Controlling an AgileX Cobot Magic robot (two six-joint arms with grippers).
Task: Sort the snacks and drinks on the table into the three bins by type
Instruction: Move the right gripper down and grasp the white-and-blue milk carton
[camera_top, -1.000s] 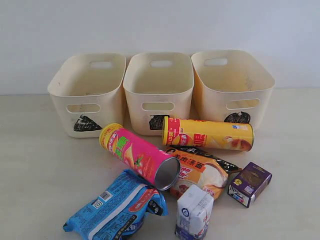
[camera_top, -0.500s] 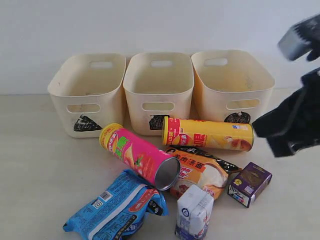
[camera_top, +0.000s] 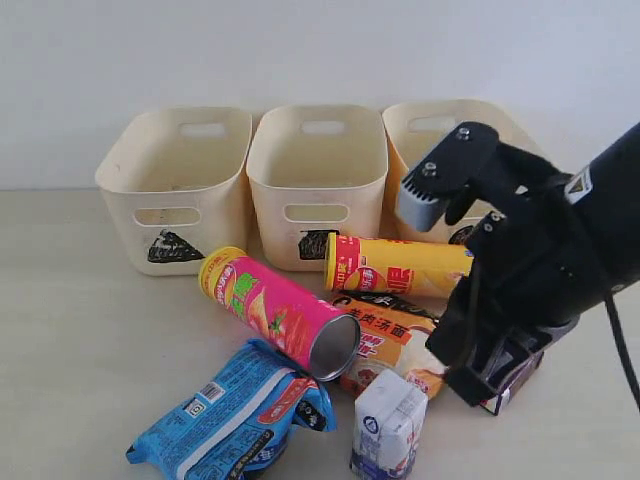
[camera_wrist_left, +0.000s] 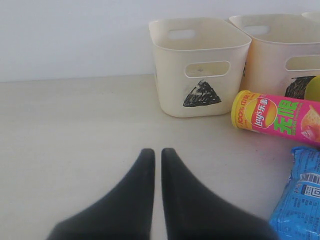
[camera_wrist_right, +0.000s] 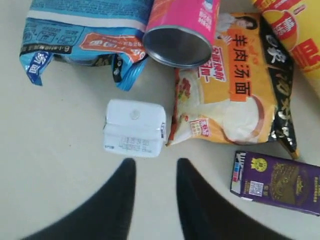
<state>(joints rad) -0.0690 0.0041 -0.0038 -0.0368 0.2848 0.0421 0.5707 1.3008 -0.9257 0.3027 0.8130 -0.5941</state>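
I need to move my right gripper next to the upper sides of the white carton (camera_top: 389, 424) (camera_wrist_right: 134, 129) that stands beside the blue bag and close it there.
On the table (camera_top: 80, 350) lie a pink-magenta tube (camera_top: 280, 312), a yellow tube (camera_top: 395, 267), a blue bag (camera_top: 232, 415) and an orange-black-white bag (camera_top: 385, 340). The white carton (camera_top: 388, 425) stands in front. My right arm hides most of the purple carton (camera_top: 512, 388). Seen from the right wrist, the right gripper (camera_wrist_right: 155, 162) hangs open and empty above bare table, between the white carton (camera_wrist_right: 134, 128) and the purple carton (camera_wrist_right: 277, 182). The left gripper (camera_wrist_left: 157, 151) is shut on nothing, low over the table, well short of the triangle bin (camera_wrist_left: 200, 65).
Three cream bins stand in a row at the back: triangle (camera_top: 175, 185), square (camera_top: 318, 180), and a third (camera_top: 420, 140) partly behind my right arm (camera_top: 530, 260), its mark hidden. The yellow tube lies mostly in front of the third bin, with its left end before the square bin.
My right arm has come in from the right edge and swung down and left, now covering the purple carton and part of the orange bag. The snacks and drinks have not moved.
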